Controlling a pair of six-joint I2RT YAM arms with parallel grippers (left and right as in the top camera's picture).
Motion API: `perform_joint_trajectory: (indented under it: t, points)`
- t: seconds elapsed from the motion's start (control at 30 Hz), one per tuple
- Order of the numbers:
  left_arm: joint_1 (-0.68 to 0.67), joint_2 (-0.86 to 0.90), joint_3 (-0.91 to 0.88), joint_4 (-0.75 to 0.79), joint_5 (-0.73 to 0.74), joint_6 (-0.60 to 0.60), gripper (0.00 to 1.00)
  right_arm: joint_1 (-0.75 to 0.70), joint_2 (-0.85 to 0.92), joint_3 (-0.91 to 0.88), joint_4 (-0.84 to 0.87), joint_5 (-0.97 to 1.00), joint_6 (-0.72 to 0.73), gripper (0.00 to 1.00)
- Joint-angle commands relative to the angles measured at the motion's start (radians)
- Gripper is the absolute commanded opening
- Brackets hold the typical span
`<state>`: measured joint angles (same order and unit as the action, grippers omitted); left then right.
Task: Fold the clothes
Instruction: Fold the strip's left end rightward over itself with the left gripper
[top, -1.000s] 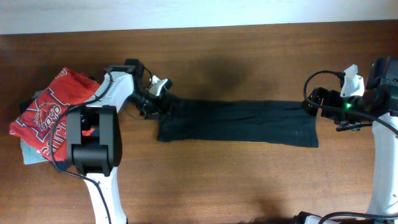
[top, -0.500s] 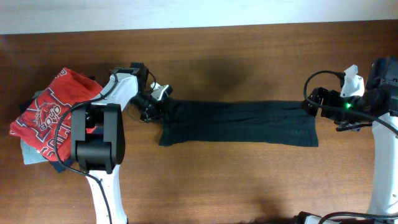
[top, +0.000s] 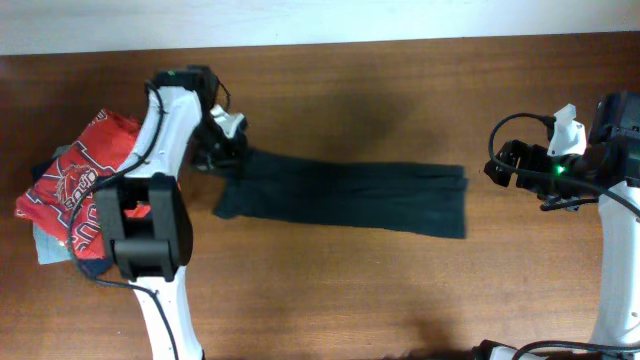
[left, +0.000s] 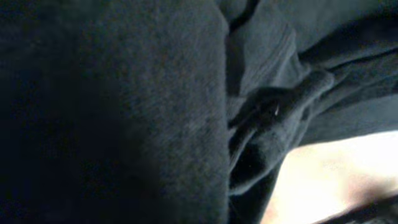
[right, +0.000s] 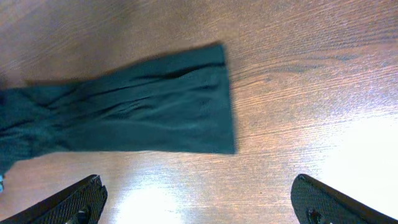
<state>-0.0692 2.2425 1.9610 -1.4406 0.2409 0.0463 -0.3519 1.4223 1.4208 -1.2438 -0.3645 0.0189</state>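
The robot's left gripper needs to release the garment's bunched end on top of its flat end (top: 424, 192) nearest the right gripper.
The clothes (top: 340, 195) are one dark navy-black garment lying as a long, slightly slanted strip across the middle of the wooden table (top: 400, 300). My left gripper (top: 226, 150) is shut on its bunched left end. Dark fabric (left: 155, 93) fills the left wrist view and hides the fingers. My right gripper (top: 497, 166) stands open to the right of the strip's right end, a small gap apart. In the right wrist view the garment's end (right: 155, 115) lies ahead on the wood. Both fingertips (right: 68, 202) are spread wide over bare table, nothing between them.
A red shirt with white lettering (top: 80, 180) lies crumpled at the far left on grey and navy folded garments (top: 48, 245), just behind my left arm. The table's back edge (top: 350, 42) meets a white wall.
My left gripper has shut on the garment's left end and pulled it left and toward the back. The right end has slid away from my right gripper, which has not moved.
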Motion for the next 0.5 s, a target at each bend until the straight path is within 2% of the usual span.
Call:
perform_joint_trajectory:
  t: [0.0, 0.2, 0.47]
  points:
    - [-0.007, -0.045, 0.110, -0.057, -0.193, -0.067, 0.01, -0.002, -0.006, -0.004, 0.003, 0.002, 0.014, 0.99]
    - [-0.112, -0.045, 0.253, -0.117, -0.322, -0.146, 0.01, -0.002, -0.006, -0.004, 0.003, 0.002, 0.016, 0.99]
    - [-0.319, -0.045, 0.266, -0.077, -0.460, -0.234, 0.01, -0.002, -0.006, -0.004, -0.005, 0.001, 0.024, 0.99]
